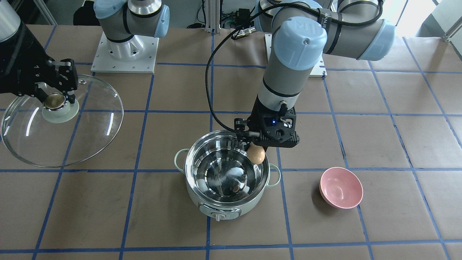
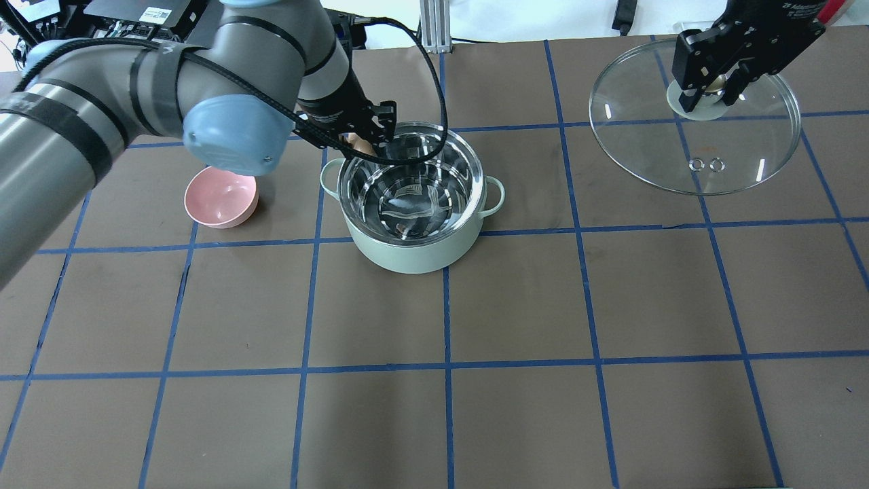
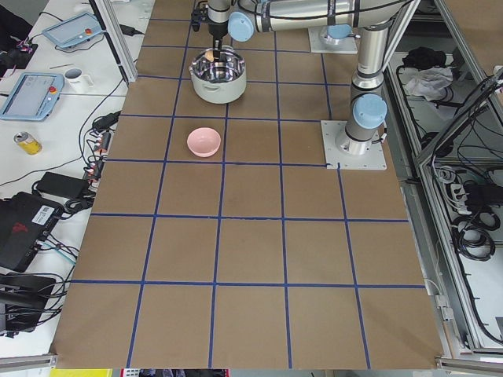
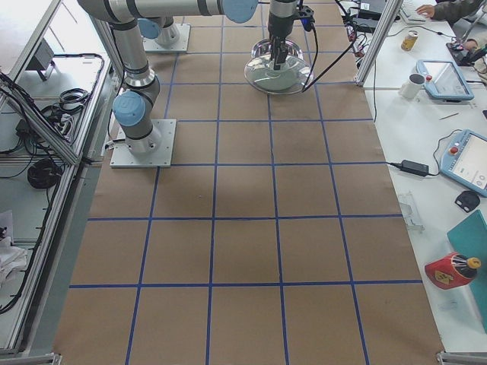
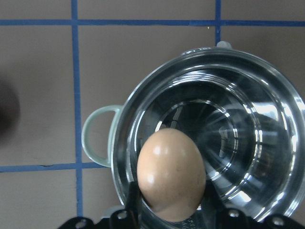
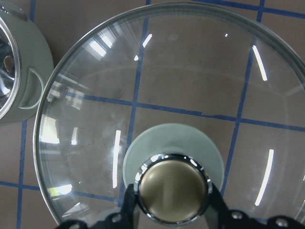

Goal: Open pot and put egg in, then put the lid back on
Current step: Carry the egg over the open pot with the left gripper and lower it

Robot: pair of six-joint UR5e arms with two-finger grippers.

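Next, my left gripper sets the tan egg down near the middle of the pot's steel bottom (image 1: 224, 176) (image 5: 202, 149).
The mint-green pot (image 1: 227, 202) (image 2: 414, 251) stands open mid-table, its steel inside bare. My left gripper (image 1: 257, 154) (image 2: 363, 142) is shut on the tan egg (image 1: 256, 154) (image 5: 171, 174) and holds it over the pot's rim, at the edge of the opening. My right gripper (image 1: 54, 101) (image 2: 709, 88) is shut on the beige knob (image 6: 174, 191) of the clear glass lid (image 1: 90, 126) (image 2: 679, 156), well to the side of the pot. The lid is held up off the table.
A pink bowl (image 1: 341, 187) (image 2: 220, 197) sits on the table on the left arm's side of the pot. Both arm bases (image 1: 126, 54) stand at the robot's edge. Blue tape lines grid the brown table cover.
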